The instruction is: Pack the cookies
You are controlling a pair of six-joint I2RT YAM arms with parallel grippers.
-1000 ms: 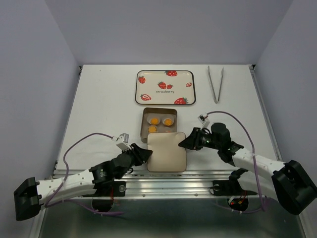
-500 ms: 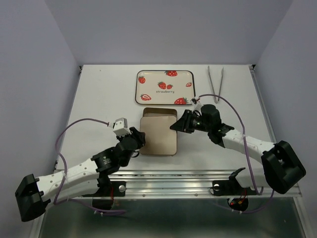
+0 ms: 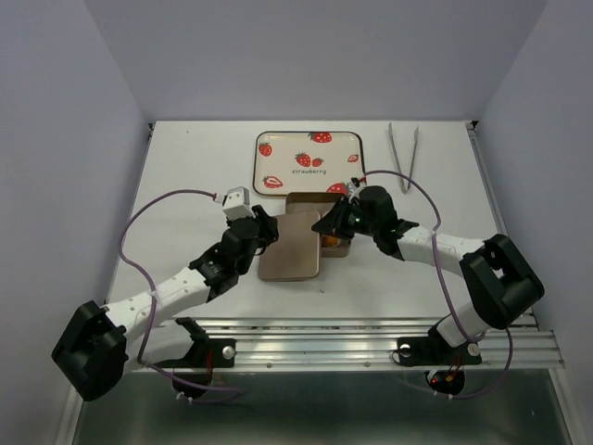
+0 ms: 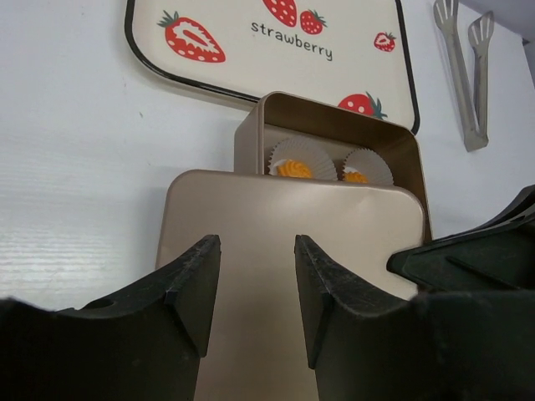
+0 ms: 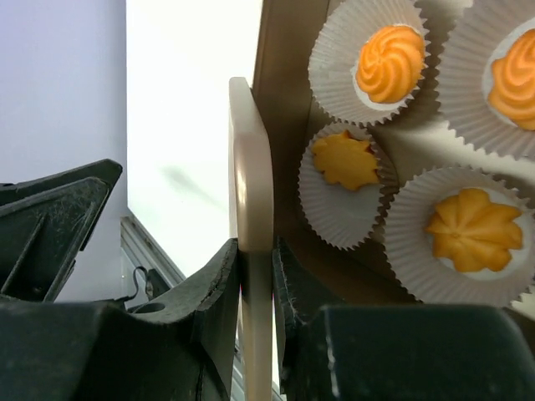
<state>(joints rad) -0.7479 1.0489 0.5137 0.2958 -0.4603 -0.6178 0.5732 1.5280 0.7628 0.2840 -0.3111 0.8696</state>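
The gold lid is to go over the cookies in their paper cups. My right gripper should release it on top of the gold tin [image 3: 332, 221] [image 5: 443, 150].
Several orange-yellow cookies [image 5: 391, 63] sit in white paper cups inside a gold tin [image 3: 315, 198]; two cookies [image 4: 294, 170] show past the lid's far edge. A flat gold lid [image 3: 292, 246] lies tilted over the tin's near-left part, leaving the rest uncovered. My right gripper [image 3: 326, 225] is shut on the lid's right edge [image 5: 251, 150], one finger on each face. At the lid's left edge is my left gripper [image 3: 267, 234]; its fingers [image 4: 192, 276] stand apart over the lid [image 4: 284, 242] with nothing between them.
A strawberry-printed tray [image 3: 310, 163] lies just behind the tin. Metal tongs [image 3: 403, 156] lie at the back right. A metal rail [image 3: 371, 338] runs along the table's near edge.
Both arms have carried the lid from the near edge back towards the tin, and it now partly covers it. The cookies, seen before in the top view, are mostly hidden there.
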